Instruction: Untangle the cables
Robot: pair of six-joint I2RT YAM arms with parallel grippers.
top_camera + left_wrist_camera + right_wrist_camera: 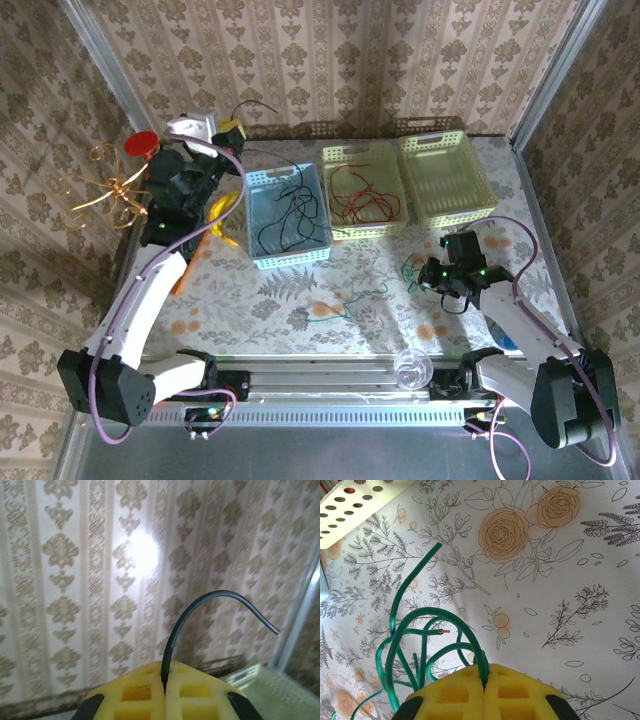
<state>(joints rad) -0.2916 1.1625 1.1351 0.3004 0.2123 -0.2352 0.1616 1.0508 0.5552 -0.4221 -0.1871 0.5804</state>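
Note:
Next, I release the black cable from my left gripper in the blue basket (294,208), among the other black cables.
My left gripper (232,128) is raised at the back left, near the wall. In the left wrist view its yellow fingers (140,695) are shut on a black cable (200,605), whose free end arcs up to the right. Low over the table at the right, my right gripper (425,272) is shut on a green cable (420,625). That cable loops to the left with a bare copper tip and trails across the floral cloth (345,305). More black cables (285,215) lie in the blue basket (290,258). Red cables (362,195) lie in the pale yellow basket (365,232).
An empty light green basket (447,215) stands at the back right. A curly gold wire stand (110,185) with a red disc (143,143) is at the far left. A clear round object (410,368) sits at the front edge. Wallpapered walls enclose the table.

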